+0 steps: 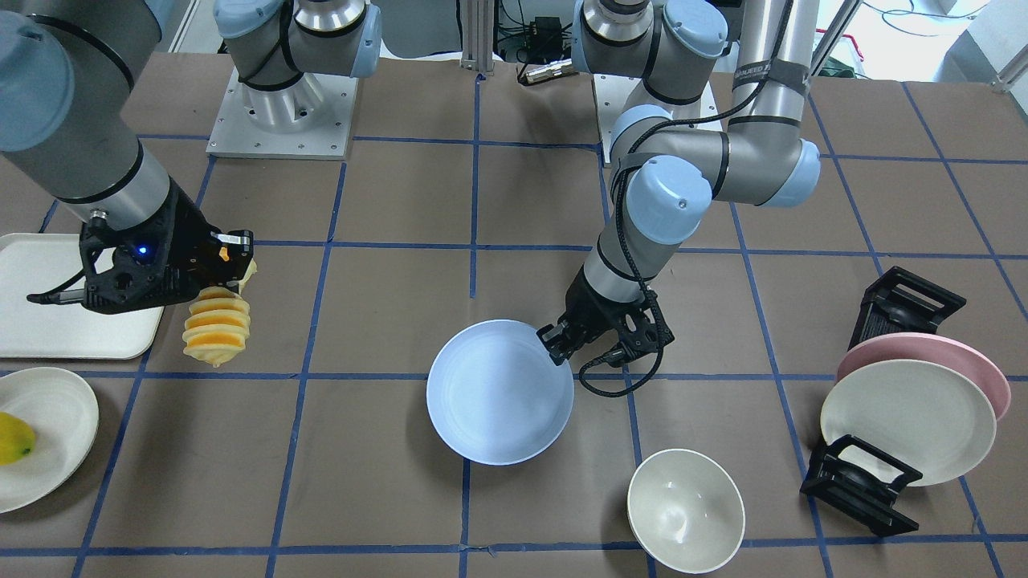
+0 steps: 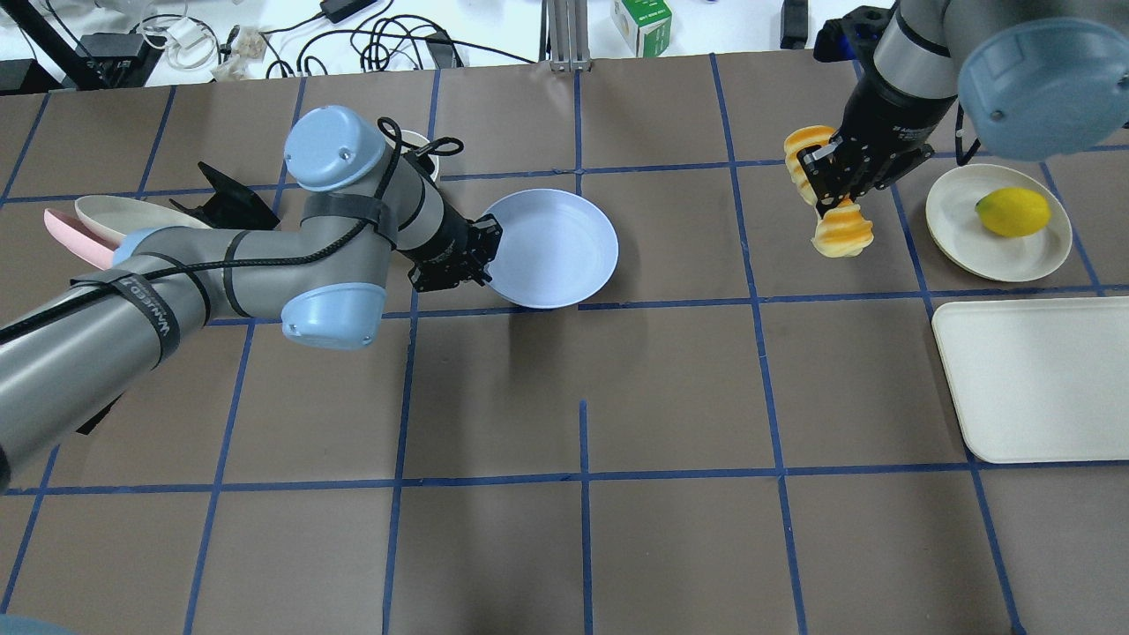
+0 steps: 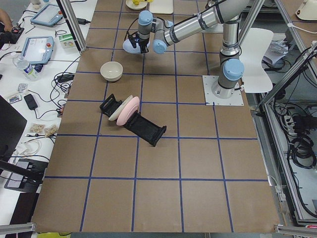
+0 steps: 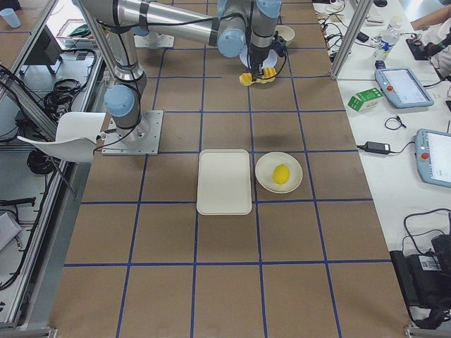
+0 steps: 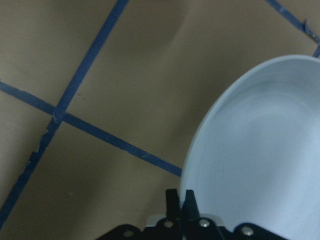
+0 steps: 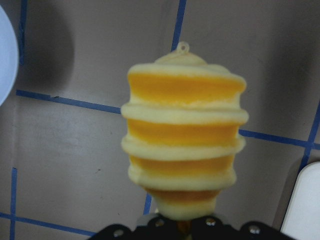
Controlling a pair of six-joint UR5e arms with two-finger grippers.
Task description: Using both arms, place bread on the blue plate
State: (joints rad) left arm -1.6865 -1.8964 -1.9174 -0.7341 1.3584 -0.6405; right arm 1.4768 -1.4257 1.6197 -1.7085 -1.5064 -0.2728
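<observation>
My right gripper has the bread to put down. It will let go of the bread so that it lies across the middle of the blue plate [image 1: 487,396].
The blue plate [image 1: 498,401] sits near the table's middle, with a shadow under its edge. My left gripper [image 1: 558,343] is shut on its rim. The overhead view [image 2: 483,256] and the left wrist view [image 5: 180,200] show this too, with the plate [image 5: 260,150] to the fingers' right. My right gripper [image 2: 833,190] is shut on the bread [image 2: 842,231] around its middle. It holds the bread above the table, well to the left of the plate. The bread hangs from the gripper [image 1: 229,273] in the front view [image 1: 217,329] and fills the right wrist view [image 6: 185,145].
A white tray [image 2: 1032,379] and a cream plate [image 2: 961,229] with a yellow fruit [image 2: 1013,212] lie near the right arm. A white bowl [image 1: 684,510] stands in front of the blue plate, to the right. A black rack [image 1: 859,482] holds a pink plate [image 1: 964,357] and a cream plate [image 1: 907,417].
</observation>
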